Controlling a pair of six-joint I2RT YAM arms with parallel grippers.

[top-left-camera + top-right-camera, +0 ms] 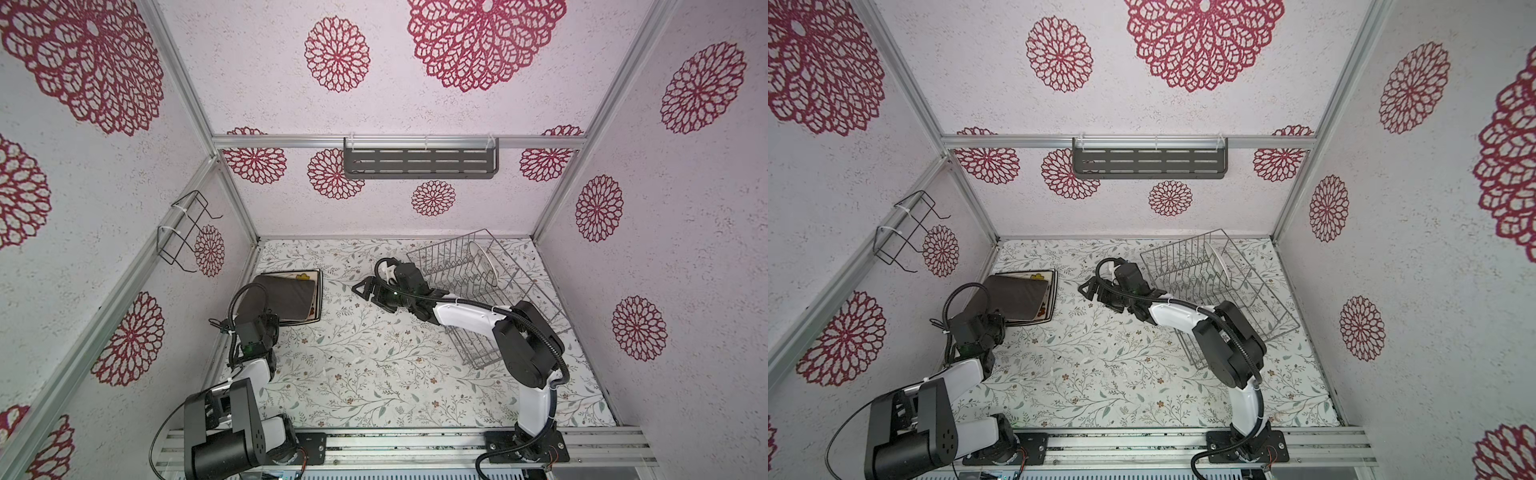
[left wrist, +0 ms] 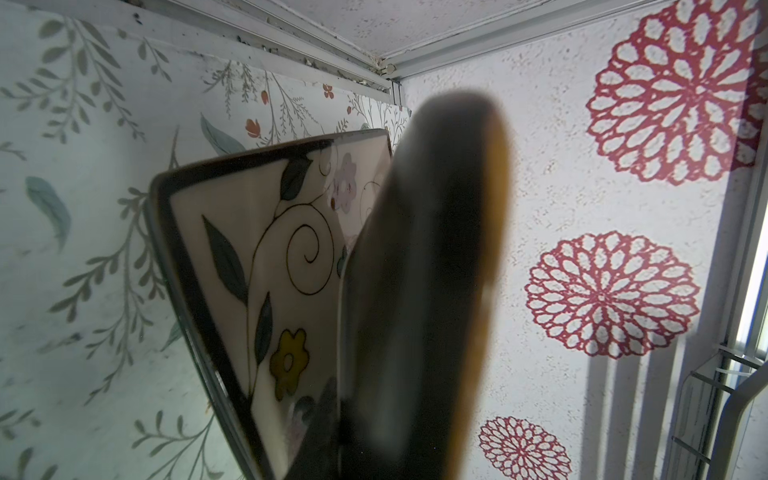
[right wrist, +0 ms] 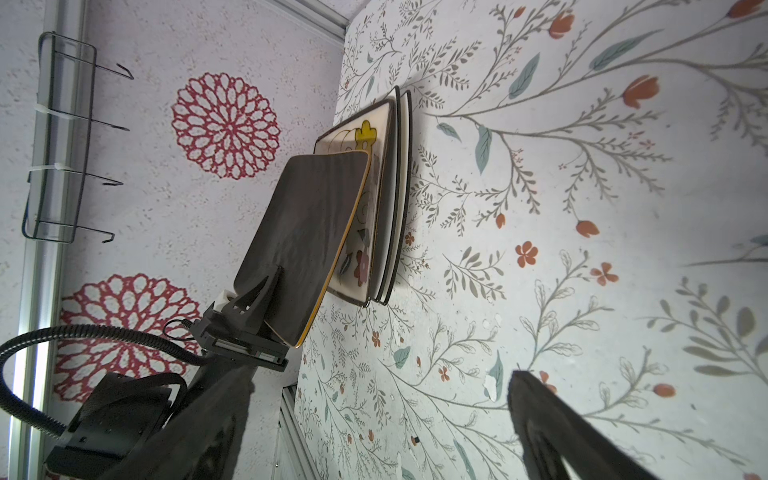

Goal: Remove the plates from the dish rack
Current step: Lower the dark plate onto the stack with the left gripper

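Note:
The robot's left gripper should set the black plate down flat on the cream floral plate atop the stack (image 1: 285,301).
The silver wire dish rack (image 1: 440,270) (image 1: 1175,266) stands at the back right, with a round white plate (image 1: 484,266) (image 1: 1219,266) upright in it. At the left lies a stack of square plates topped by a cream floral plate (image 1: 305,275) (image 3: 365,137) (image 2: 270,257). A black plate (image 1: 286,295) (image 1: 1017,297) (image 3: 303,245) (image 2: 428,291) tilts over that stack, and my left gripper (image 1: 266,313) (image 3: 266,299) is shut on its near edge. My right gripper (image 1: 365,289) (image 3: 374,415) hangs open over the mat left of the rack, with nothing between its fingers.
A small black wire holder (image 1: 183,232) hangs on the left wall. A dark grey slotted shelf (image 1: 419,160) is fixed to the back wall. The floral mat (image 1: 353,374) covers the table, and an aluminium rail (image 1: 395,444) runs along the front edge.

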